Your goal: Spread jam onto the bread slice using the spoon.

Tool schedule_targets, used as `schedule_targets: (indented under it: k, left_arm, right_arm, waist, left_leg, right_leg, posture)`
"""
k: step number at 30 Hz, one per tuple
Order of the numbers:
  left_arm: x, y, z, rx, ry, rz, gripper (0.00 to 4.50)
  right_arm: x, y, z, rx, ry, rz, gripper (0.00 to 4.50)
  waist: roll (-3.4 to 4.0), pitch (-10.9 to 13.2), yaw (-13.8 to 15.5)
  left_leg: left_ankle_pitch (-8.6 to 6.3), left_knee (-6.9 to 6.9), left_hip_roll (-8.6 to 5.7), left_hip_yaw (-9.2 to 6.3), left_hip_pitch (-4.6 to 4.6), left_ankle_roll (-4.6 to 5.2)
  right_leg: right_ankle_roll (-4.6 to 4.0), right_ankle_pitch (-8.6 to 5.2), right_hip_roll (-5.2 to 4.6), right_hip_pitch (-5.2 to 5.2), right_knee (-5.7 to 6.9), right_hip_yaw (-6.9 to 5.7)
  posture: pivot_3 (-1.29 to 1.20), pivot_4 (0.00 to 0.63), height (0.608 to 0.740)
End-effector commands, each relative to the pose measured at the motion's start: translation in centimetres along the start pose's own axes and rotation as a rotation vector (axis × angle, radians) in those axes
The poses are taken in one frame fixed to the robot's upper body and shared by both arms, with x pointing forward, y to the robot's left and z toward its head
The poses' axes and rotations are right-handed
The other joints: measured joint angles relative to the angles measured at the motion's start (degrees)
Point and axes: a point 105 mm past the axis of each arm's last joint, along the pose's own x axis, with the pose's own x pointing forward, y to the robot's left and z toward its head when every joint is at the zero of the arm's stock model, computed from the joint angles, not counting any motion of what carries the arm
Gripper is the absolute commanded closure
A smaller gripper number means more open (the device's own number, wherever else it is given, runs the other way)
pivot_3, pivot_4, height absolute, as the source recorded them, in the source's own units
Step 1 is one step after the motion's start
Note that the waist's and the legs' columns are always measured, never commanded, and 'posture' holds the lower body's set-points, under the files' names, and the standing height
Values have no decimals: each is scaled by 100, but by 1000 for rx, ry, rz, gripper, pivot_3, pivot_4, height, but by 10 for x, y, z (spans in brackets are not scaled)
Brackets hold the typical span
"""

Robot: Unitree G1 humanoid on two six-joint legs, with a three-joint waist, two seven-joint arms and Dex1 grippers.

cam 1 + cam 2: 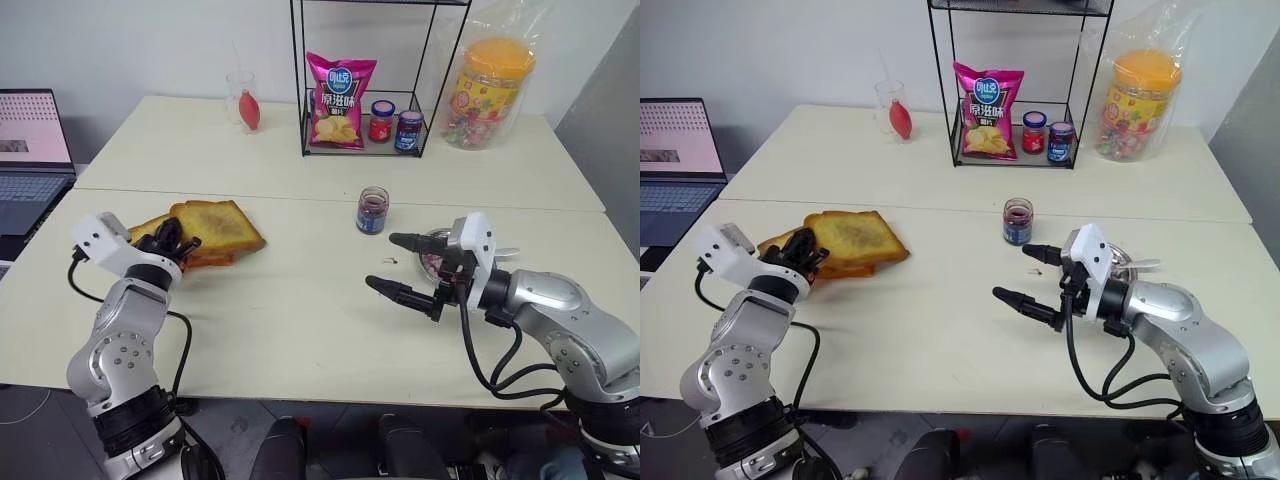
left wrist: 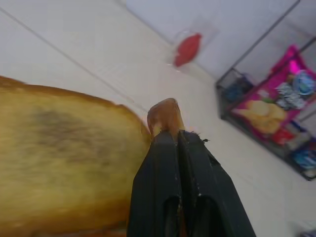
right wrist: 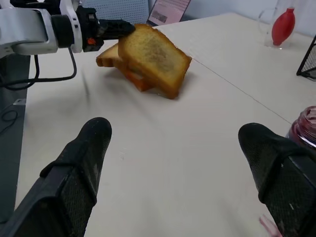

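I need to release the bread slice, now tilted on top of other toasted slices, with my left gripper on the bare table (image 1: 333, 292) before the open jam jar.
The bread slice (image 1: 218, 224) is a squarish golden toast lying tilted on top of other toasted slices (image 1: 205, 260) at the table's left. My left gripper (image 1: 183, 243) is shut on that slice's near-left corner; a bit of crust (image 2: 165, 114) pokes out past the black fingertips (image 2: 183, 148). In the right wrist view the slice (image 3: 154, 53) leans with its gripped corner raised. My right gripper (image 1: 381, 262) hangs open and holds nothing, just in front of a round steel dish (image 1: 436, 262) with dark jam smears. The spoon handle (image 1: 1142, 264) sticks out past the dish's right rim.
An open jar of dark jam (image 1: 372, 211) stands mid-table, and a small smear (image 1: 391, 260) marks the table near it. At the back, a wire rack (image 1: 365, 75) holds a chip bag and two lidded jars. A candy tub (image 1: 490, 92) is far right, a laptop (image 1: 30, 150) far left.
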Motion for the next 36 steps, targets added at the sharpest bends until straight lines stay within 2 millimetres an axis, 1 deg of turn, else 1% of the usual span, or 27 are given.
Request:
schedule_targets:
  k: [1,3,5,9,12,16,20,22,24,25,27,29,32,35,36]
  left_arm:
    - [-6,-47,-3,-42,47,-239,4465]
    - [-13,-80,-14,-102,128,-410,4465]
    - [-19,-100,-20,-138,183,-522,4465]
    - [-31,-125,-24,-191,261,-672,4465]
    - [-38,-138,-24,-226,299,-745,4465]
    - [-47,-158,-22,-282,351,-853,4465]
    - [-44,-124,-57,-140,468,-701,4465]
    - [-47,-115,-70,-134,502,-673,4465]
    - [-48,-96,-90,-123,548,-595,4465]
    - [-48,-83,-102,-117,570,-544,4465]
    - [-49,-70,-115,-97,592,-499,4465]
    - [-45,-63,-119,-55,576,-467,4465]
    - [-34,-53,-117,-17,516,-403,4465]
    - [-32,-49,-116,-25,487,-367,4465]
    - [-32,-48,-115,-47,471,-347,4465]
  right_arm:
    - [-8,-5,10,-46,-25,-19,0]
    - [-12,-6,8,-46,-16,-36,0]
    - [-15,-6,7,-45,-13,-49,0]
    - [-22,-6,4,-43,5,-75,0]
    - [-28,-8,3,-46,19,-98,0]
    - [-42,-10,0,-48,55,-134,0]
    - [-57,-9,-4,-40,113,-136,0]
    - [-59,-5,-6,-36,133,-114,0]
    - [-59,0,-8,-16,145,-83,0]
    - [-57,5,-9,-7,154,-55,0]
    - [-56,11,-11,6,166,-24,0]
    - [-55,15,-13,17,176,1,0]
    - [-54,20,-16,25,198,32,0]
    - [-55,20,-17,24,200,26,0]
    - [-56,19,-18,24,200,23,0]
  waist:
    - [-1,1,1]
    - [-3,2,2]
    - [-4,2,5]
    - [-4,3,-3]
    - [-5,4,-13]
    - [-5,4,4]
    - [-5,4,-4]
    - [-3,5,-17]
    - [-3,5,-13]
    - [-3,5,-9]
    - [-3,5,2]
    - [-3,5,5]
    - [-3,5,17]
    - [-3,5,22]
    - [-3,5,22]
  left_leg:
    - [0,0,0,-1,0,0]
    - [0,0,0,-1,-2,0]
    - [0,1,-1,-1,-4,0]
    - [-1,-1,-1,0,-4,-1]
    - [-1,-2,0,0,-4,-1]
    - [-1,-2,0,1,-3,-1]
    - [-1,-3,-3,6,-4,-1]
    - [-1,-8,-2,13,1,-1]
    - [-1,-10,1,11,0,-1]
    - [-1,-10,1,11,0,-1]
    - [-1,-9,1,10,1,-1]
    - [-2,-9,1,11,-1,-1]
    - [-2,-7,-2,13,-5,-2]
    - [-2,-7,-3,14,-6,-2]
    - [-2,-8,-3,14,-8,-2]
  right_leg:
    - [0,0,0,0,0,-1]
    - [0,0,0,0,-2,-1]
    - [2,1,0,0,-6,0]
    - [2,1,-1,0,-8,1]
    - [2,1,1,-3,-6,2]
    - [2,1,1,-3,-5,3]
    - [2,1,-1,-1,-10,9]
    - [1,0,-1,-2,-11,16]
    - [-2,-1,0,-5,-11,13]
    - [-4,-2,0,-5,-9,13]
    - [-7,-4,0,-5,-9,12]
    - [-20,-12,-1,-5,-13,13]
    - [-35,-20,-4,-5,-19,15]
    - [-32,-18,-7,-4,-25,15]
    - [-12,-7,-7,-4,-27,15]
  posture:
    - [0,150,740]
    - [0,150,740]
    - [0,150,740]
    - [0,150,740]
    - [0,150,740]
    - [0,150,740]
    - [0,150,740]
    - [0,150,740]
    - [0,150,740]
    - [0,150,740]
    - [0,150,740]
    - [0,150,740]
    - [0,150,740]
    - [0,150,740]
    - [0,150,740]
